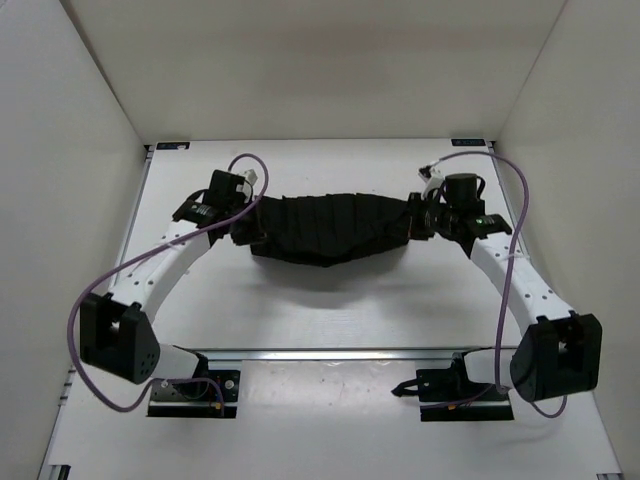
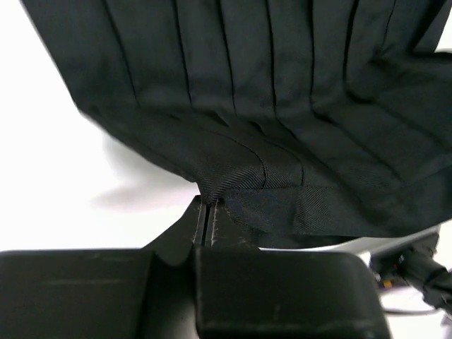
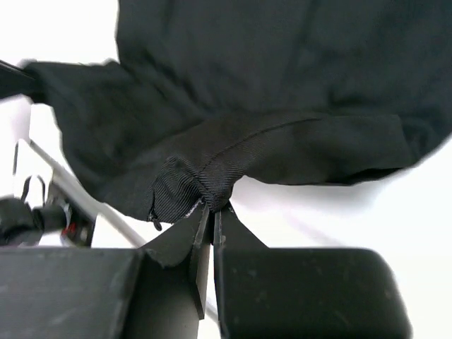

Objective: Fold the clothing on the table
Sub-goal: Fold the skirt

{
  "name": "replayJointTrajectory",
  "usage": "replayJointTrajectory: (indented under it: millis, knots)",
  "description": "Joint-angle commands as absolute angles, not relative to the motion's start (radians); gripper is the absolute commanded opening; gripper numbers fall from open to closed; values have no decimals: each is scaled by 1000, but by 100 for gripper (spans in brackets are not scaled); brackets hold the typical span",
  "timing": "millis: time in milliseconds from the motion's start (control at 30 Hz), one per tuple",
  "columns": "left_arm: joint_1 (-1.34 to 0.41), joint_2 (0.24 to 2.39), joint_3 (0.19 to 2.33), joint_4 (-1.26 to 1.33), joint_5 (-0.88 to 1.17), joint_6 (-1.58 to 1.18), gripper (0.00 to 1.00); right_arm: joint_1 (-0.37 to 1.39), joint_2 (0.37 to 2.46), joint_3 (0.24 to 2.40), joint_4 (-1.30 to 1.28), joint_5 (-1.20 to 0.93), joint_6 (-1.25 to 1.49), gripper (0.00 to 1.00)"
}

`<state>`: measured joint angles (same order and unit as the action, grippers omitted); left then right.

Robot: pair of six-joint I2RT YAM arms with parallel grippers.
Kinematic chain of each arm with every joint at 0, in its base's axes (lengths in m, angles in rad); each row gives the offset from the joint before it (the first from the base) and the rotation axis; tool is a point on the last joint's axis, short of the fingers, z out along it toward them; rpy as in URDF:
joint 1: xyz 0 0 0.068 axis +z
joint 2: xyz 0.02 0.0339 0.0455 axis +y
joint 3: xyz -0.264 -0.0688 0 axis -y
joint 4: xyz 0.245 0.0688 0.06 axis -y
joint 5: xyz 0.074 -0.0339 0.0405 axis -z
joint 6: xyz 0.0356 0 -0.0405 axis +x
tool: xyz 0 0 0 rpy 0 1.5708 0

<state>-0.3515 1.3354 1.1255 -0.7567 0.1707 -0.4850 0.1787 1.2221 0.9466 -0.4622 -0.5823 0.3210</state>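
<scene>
My left gripper will release the end of the clothing that it holds, now stretched above the white table, setting it on top of the pleats [image 1: 270,224] near the far edge of the clothing.
The clothing [image 1: 330,228], a black pleated garment, hangs stretched between my two grippers above the white table [image 1: 330,310], casting a shadow below it. My left gripper [image 1: 243,228] is shut on its left end; in the left wrist view the fabric [image 2: 268,127] bunches into the tips of that gripper [image 2: 207,205]. My right gripper [image 1: 418,222] is shut on the right end. In the right wrist view a ribbed band of the clothing [image 3: 212,169] is pinched at the gripper [image 3: 213,208], with a small zip pull hanging beside it.
White enclosure walls [image 1: 60,150] stand on three sides. A silver rail [image 1: 330,353] runs across the table near the arm bases. Purple cables [image 1: 90,300] loop off both arms.
</scene>
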Motion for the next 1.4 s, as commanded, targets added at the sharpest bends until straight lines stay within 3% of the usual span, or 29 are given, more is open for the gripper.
replayJointTrajectory:
  millis: [0,233,433,700,833,933,1100,1233,1367]
  knots:
    - [-348,1385,1199,-645,190,-410,0,195,1276,1084,-312,-572,273,0]
    - [-316,1480,1247,-600,106,-328,0,190,1384,1129,-253,-520,279,0]
    - [-351,1333,1145,-597,100,-305,0,262,1304,1036,-284,-434,271,0]
    - [-443,1044,913,-730,178,-434,0,328,950,787,-475,-399,348,0]
    - [-465,884,931,-879,187,-486,0,419,784,802,-561,-333,422,0]
    - [-379,845,954,-922,229,-470,0,410,781,845,-571,-368,448,0]
    - [-313,974,1021,-852,221,-453,0,347,912,906,-485,-412,387,1]
    - [-246,1155,1063,-688,291,-477,0,158,1098,920,-332,-577,393,0]
    - [-218,1385,1124,-624,292,-466,0,146,1268,949,-265,-560,344,0]
